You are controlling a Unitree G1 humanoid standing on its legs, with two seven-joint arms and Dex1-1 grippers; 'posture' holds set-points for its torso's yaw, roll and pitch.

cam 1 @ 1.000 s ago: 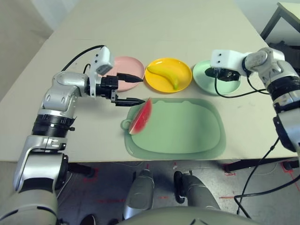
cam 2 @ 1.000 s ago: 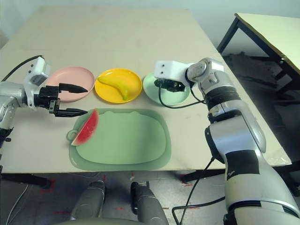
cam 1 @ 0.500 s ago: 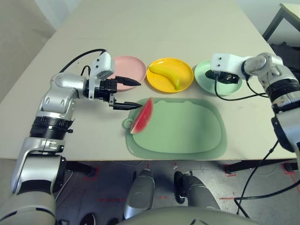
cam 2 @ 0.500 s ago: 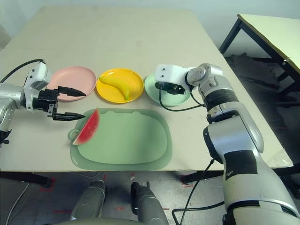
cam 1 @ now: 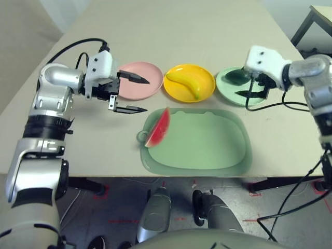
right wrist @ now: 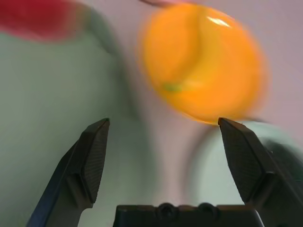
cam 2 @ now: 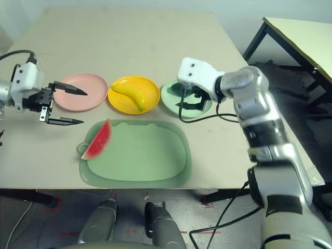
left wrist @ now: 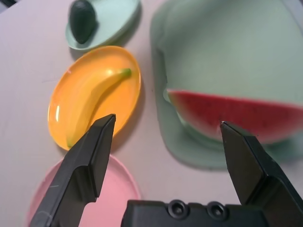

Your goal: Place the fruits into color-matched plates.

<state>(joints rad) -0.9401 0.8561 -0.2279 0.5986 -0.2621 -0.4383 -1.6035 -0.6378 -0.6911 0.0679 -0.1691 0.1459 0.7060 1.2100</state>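
Observation:
The pink plate still needs its matching fruit, so my left gripper will close on the middle of the red watermelon wedge (cam 1: 158,129) (left wrist: 239,115).
The red watermelon wedge (cam 1: 157,128) stands on the left edge of the pale green cutting board (cam 1: 207,140). My left gripper (cam 1: 147,95) is open, to the left of the wedge and apart from it, one finger over the pink plate (cam 1: 142,88). The yellow plate (cam 1: 203,91) holds the banana (cam 1: 182,83). The dark green avocado (left wrist: 83,19) lies in the mint green plate (cam 1: 226,87). Just over that plate my right gripper (cam 1: 237,86) is open, nothing between its fingers, with the avocado (right wrist: 289,161) beside one finger.
The three plates stand in a row behind the cutting board. A black cable (cam 1: 280,101) hangs from my right wrist over the table by the mint plate. Bare tabletop (cam 1: 171,31) lies beyond the plates and at the far left.
My left gripper has drawn back to the left, away from the watermelon wedge. My right gripper has spread its fingers and pulled back to the right over the mint plate, leaving the avocado there.

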